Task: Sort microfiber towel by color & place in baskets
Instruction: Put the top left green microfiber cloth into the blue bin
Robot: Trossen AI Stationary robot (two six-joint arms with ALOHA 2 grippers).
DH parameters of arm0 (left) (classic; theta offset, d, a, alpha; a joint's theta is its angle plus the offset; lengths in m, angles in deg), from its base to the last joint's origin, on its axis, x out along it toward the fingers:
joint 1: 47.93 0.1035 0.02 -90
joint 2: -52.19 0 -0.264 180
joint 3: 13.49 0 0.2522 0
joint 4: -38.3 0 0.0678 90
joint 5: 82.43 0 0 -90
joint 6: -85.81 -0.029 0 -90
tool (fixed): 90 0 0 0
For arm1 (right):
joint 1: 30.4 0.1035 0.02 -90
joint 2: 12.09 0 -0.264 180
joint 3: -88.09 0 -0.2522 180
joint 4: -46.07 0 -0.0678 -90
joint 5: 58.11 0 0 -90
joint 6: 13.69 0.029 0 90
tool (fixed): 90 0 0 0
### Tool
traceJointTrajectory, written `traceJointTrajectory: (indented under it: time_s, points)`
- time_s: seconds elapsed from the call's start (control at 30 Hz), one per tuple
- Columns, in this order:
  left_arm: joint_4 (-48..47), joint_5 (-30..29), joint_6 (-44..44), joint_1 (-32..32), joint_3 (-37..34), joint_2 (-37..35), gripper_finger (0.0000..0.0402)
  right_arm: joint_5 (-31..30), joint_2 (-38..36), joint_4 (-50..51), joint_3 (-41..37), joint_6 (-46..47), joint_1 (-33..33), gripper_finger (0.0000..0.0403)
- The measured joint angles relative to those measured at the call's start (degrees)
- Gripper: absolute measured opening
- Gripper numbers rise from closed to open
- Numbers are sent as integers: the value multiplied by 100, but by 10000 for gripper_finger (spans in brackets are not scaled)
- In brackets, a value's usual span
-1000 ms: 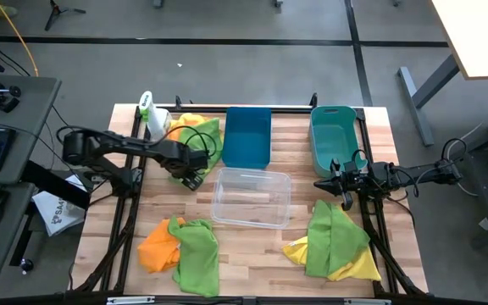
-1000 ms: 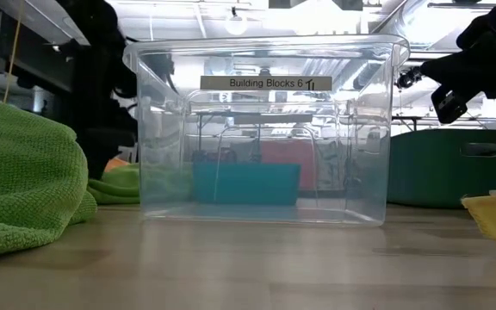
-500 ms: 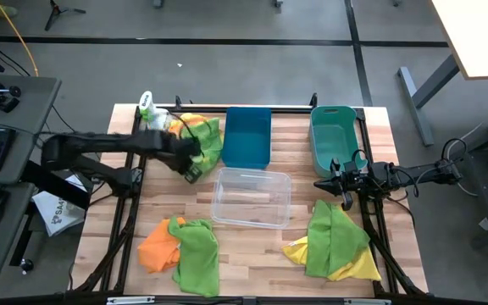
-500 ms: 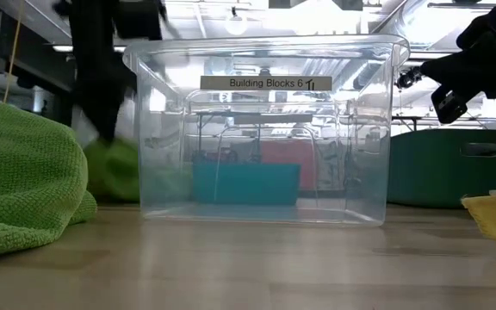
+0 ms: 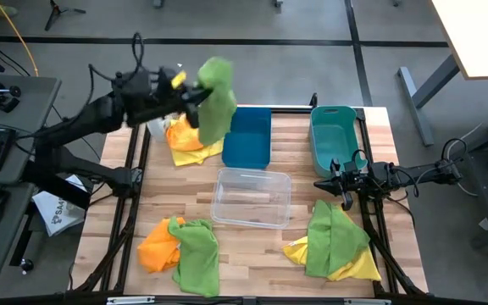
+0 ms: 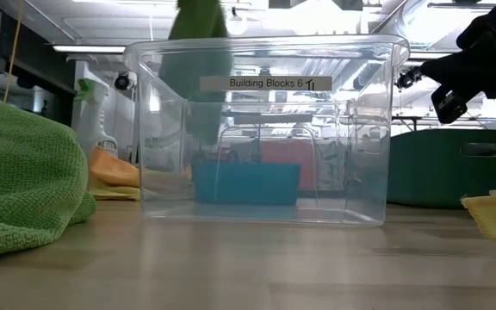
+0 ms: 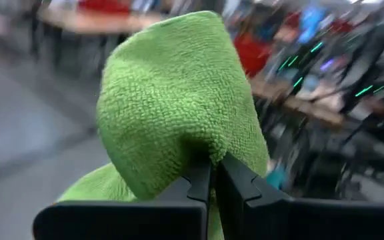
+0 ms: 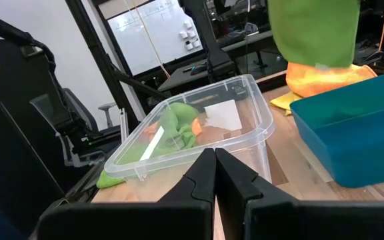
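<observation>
My left gripper is going to let go of the lime green towel inside the empty dark blue basket (image 5: 250, 141) behind the clear basket. The towel now hangs beside the dark blue basket.
My left gripper (image 5: 198, 91) is raised high over the table's far left, shut on a lime green microfiber towel (image 5: 216, 103). The towel hangs beside the dark blue basket (image 5: 248, 137) and shows in the low view as a green towel (image 6: 198, 60) behind the clear basket (image 5: 251, 196). My right gripper (image 5: 322, 183) waits shut and holds nothing, near the teal basket (image 5: 333, 135). An orange and yellow towel pile (image 5: 185, 137) lies on the table under the lifted towel. My left gripper pinches a bunched fold (image 7: 202, 155) of the green towel between its two fingers (image 7: 235, 183), near the towel's upper end. The cloth bulges over the fingertips. The fingers come about level from the table's left. The towel hangs slack below them, lifted clear of the table.
An orange and green towel heap (image 5: 180, 246) lies at the near left, and a green and yellow heap (image 5: 337, 241) at the near right. A white spray bottle (image 6: 93, 112) stands at the far left. The clear basket sits mid-table.
My left gripper has shut on the green towel at the far-left pile and risen fast, toward the far edge. The towel has come off the pile and now hangs clear of the table. The orange and yellow cloths stayed where they were.
</observation>
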Motion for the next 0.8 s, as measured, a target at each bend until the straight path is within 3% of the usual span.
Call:
traceJointTrajectory:
  time_s: [0.13,0.3,0.53,0.8]
  points:
    - [1057,801,-440,440,4,573,0,2,-1,0,-2,1,1,0]
    - [1091,1527,-208,832,-39,1246,0,2,1,0,-1,0,0,0]
    - [869,1587,32,925,-711,1592,0,2,-1,1,0,1,1,0]
    - [796,1728,996,867,-1566,1618,0,2,0,0,-1,1,0,0]
